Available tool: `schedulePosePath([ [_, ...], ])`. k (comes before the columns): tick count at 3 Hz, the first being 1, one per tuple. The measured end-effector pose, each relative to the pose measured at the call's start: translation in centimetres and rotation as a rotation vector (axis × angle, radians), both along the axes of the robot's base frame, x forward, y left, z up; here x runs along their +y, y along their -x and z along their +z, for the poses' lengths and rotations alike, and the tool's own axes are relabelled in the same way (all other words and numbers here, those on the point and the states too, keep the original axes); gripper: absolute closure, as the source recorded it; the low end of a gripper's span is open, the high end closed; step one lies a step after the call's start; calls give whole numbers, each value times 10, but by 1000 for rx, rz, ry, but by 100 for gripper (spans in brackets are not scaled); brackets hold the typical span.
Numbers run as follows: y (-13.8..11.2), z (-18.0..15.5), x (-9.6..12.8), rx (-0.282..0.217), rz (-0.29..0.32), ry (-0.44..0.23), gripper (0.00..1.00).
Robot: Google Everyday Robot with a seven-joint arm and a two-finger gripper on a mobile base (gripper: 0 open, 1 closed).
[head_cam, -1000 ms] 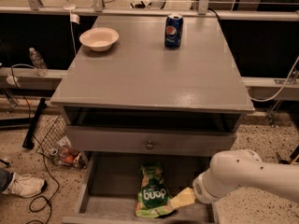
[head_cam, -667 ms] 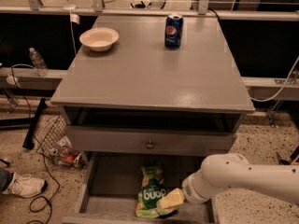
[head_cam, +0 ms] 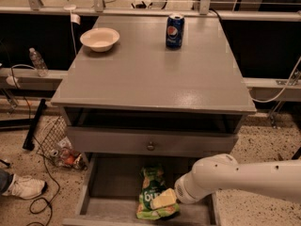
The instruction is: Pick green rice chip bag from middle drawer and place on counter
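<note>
I need to next close my gripper on the middle of the green rice chip bag (head_cam: 151, 193), between its two ends in the open middle drawer.
The green rice chip bag (head_cam: 151, 180) lies flat in the open middle drawer (head_cam: 115, 182), right of the drawer's centre and lengthwise front to back. My gripper (head_cam: 163, 199), with pale yellow tips on a white arm reaching in from the right, hovers above the lower right part of the bag, not yet touching it. The bag rests on the drawer bottom. The counter (head_cam: 155, 79) is the grey cabinet top above.
A blue Pepsi can (head_cam: 174, 30) and a white bowl (head_cam: 99, 38) stand at the back of the counter. A closed drawer front with a knob (head_cam: 150, 146) overhangs the open drawer. Cables, a wire basket (head_cam: 54, 135) and a shoe (head_cam: 23, 186) lie on the floor at left.
My arm has moved left. The gripper has gone from the bag's right edge to hovering over the bag's lower part. The bag has not moved.
</note>
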State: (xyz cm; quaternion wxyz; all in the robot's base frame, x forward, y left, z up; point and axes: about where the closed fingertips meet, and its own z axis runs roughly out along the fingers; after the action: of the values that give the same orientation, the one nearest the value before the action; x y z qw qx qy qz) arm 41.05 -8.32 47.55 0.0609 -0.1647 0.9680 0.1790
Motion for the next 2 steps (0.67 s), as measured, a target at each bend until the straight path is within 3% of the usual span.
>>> schedulePosePath([
  [1,-10,-6,18,-27,-39,-9,0],
  [2,-32,-20,42,-56,-115,-62,0],
])
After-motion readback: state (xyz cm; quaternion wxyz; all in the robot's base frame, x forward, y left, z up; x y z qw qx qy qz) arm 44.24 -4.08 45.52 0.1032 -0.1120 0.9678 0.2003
